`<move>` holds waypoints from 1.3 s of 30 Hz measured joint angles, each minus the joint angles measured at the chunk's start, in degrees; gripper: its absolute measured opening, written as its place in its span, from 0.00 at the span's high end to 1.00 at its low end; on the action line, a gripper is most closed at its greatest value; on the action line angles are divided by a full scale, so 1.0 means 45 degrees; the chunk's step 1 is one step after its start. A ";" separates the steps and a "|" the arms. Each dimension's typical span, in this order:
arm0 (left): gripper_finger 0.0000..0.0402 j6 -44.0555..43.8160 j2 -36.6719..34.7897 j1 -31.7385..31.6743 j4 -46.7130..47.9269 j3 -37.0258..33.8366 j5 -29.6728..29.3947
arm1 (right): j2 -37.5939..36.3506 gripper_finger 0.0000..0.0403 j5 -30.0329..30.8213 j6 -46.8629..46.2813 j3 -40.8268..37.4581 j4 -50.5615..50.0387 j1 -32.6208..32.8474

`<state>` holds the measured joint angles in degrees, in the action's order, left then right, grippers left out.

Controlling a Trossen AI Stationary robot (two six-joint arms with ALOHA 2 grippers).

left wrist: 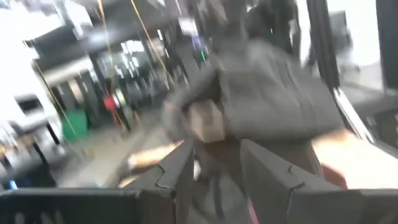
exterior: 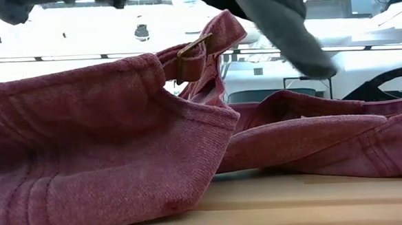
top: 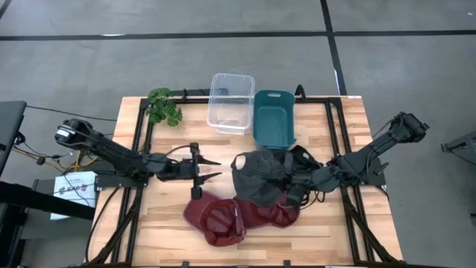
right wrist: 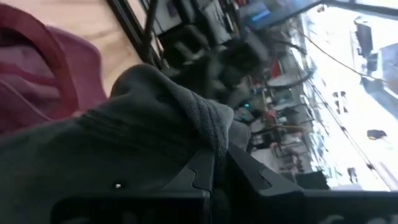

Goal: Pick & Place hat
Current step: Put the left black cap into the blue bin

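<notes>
The back strap (top: 233, 159) (left wrist: 178, 113) of the dark grey hat, beside its back opening, is next for my left gripper, which should go there and close on it.
A dark grey hat (top: 259, 176) hangs in the air over the table's middle and shows at the top of the low view (exterior: 279, 22). My right gripper (top: 296, 181) is shut on its right side. My left gripper (top: 214, 169) is open, level, just left of the grey hat and apart from it; its wrist view shows the hat (left wrist: 273, 93) ahead of the fingers. Two maroon hats (top: 223, 219) (top: 274, 212) lie on the table near the front edge, one with a brass buckle strap (exterior: 194, 47). My right gripper pinches a fold of the grey hat's edge (right wrist: 208, 127) between its two fingers, coming level from the table's right. The hat is lifted clear and droops from the hold; its lowest tip (exterior: 316, 68) hangs above the maroon hats.
A clear plastic bin (top: 230, 102) and a teal bin (top: 273, 117) stand side by side at the far edge. A green plant (top: 163, 106) lies at the far left. Bare wood shows at the table's left (top: 160, 216) and right (top: 349, 216).
</notes>
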<state>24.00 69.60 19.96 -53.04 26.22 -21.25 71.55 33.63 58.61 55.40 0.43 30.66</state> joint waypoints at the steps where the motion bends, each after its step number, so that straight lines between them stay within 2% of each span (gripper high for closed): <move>1: 0.67 0.0322 -0.0016 -0.0022 -0.0624 0.0000 -0.0016 | 0.0066 0.97 -0.0242 -0.0036 0.0000 0.0001 -0.0053; 6: 0.68 0.1194 -0.0154 -0.0397 -0.3101 0.0029 -0.0120 | 0.0440 0.97 -0.0147 -0.0369 0.0000 0.0538 -0.0577; 10: 0.71 0.0846 0.0198 -0.1116 -0.2979 0.0206 -0.0702 | 0.0588 0.97 -0.0396 -0.0306 0.0002 0.1349 -0.1216; 15: 0.75 -0.0320 0.1719 -0.2016 -0.2708 0.1030 -0.0178 | 0.0730 0.97 -0.2235 -0.0519 0.0462 0.1332 -0.2296; 19: 0.77 -0.1072 0.3379 -0.2393 -0.2574 0.1744 -0.0027 | 0.1010 0.97 -0.2543 -0.0526 0.1096 0.1229 -0.2766; 25: 0.80 -0.1782 0.5148 -0.2474 -0.2591 0.2959 0.2127 | 0.1276 0.97 -0.3042 -0.0379 0.1841 0.0956 -0.3107; 28: 0.81 -0.1785 0.5421 -0.2327 -0.2582 0.3532 0.3301 | 0.1267 0.97 -0.3520 -0.0639 0.1860 0.1018 -0.3337; 33: 0.82 -0.1853 0.5111 -0.2150 -0.2578 0.4105 0.5366 | 0.1267 0.97 -0.3880 -0.1278 0.1865 0.0634 -0.3655; 39: 0.84 -0.2847 0.4797 -0.2102 -0.2597 0.4250 0.7025 | 0.1203 0.97 -0.4098 -0.1408 0.1984 0.0574 -0.3751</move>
<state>11.19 91.19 10.50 -64.72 45.34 10.36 76.97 15.19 52.27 64.32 3.01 13.78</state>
